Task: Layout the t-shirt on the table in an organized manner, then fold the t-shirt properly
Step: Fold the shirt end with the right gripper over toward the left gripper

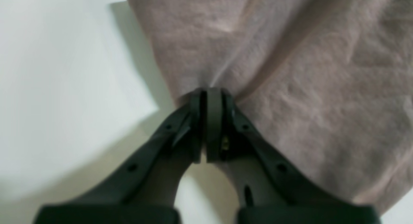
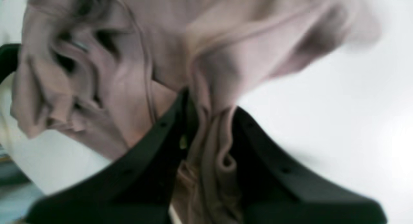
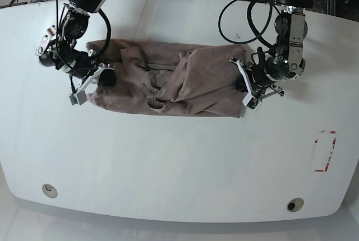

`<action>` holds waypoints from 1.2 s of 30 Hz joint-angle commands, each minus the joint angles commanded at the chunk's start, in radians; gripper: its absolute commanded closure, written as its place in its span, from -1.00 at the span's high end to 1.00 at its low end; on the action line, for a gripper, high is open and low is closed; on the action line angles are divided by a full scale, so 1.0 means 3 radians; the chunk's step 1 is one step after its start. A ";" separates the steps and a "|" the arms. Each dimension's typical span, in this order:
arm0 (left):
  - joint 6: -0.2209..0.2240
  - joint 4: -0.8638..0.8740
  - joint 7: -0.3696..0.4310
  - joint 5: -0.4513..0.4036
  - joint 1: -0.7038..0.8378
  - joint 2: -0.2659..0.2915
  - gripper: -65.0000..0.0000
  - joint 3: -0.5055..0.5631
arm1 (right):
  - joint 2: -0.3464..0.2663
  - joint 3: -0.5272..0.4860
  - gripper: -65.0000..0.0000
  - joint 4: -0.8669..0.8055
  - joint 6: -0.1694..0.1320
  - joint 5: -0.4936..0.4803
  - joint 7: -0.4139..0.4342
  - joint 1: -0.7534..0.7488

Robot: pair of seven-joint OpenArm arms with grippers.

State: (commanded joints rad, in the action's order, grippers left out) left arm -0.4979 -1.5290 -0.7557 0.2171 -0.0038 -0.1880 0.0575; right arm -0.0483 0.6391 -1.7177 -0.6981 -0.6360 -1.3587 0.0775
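Observation:
Next, my right gripper lets go of the t-shirt's end over the shirt's front corner [image 3: 229,110], beside my left gripper.
The mauve-brown t-shirt [image 3: 168,84] lies stretched in a rumpled band across the middle of the white table [image 3: 179,162]. My left gripper [image 3: 242,87] is shut on the shirt's right edge; in the left wrist view the closed tips [image 1: 208,95] pinch the cloth [image 1: 290,72]. My right gripper [image 3: 104,75] is shut on the shirt's left end; in the right wrist view bunched fabric [image 2: 213,143] sits between the fingers [image 2: 161,130], and more crumpled cloth [image 2: 96,72] hangs beyond.
Red tape marks [image 3: 325,151] lie at the right of the table. Two grommet holes [image 3: 49,189] [image 3: 293,203] sit near the front edge. Cables [image 3: 247,22] loop behind the left arm at the back.

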 joint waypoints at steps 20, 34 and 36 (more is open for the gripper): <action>0.0000 0.0000 0.0000 -0.0005 -0.0005 0.0000 -0.99 0.0046 | 0.0598 -0.0793 -1.00 -0.0373 0.0000 -0.0634 -0.0125 0.0015; 0.0000 0.0000 0.0000 -0.0005 -0.0005 0.0000 -0.99 0.0205 | 0.0685 -0.1345 -1.00 -0.0199 0.0176 -0.0563 0.0205 0.0107; 0.0000 0.0000 0.0000 -0.0005 -0.0005 0.0000 -0.99 0.0205 | 0.0685 -0.1493 -1.00 -0.0082 0.0217 -0.0563 0.0348 0.0107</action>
State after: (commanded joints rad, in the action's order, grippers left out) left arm -0.4979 -1.5290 -0.7557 0.2156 -0.0054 -0.1880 0.1189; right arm 0.1571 0.1910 -1.7423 -0.6329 -0.8048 -1.2543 0.1097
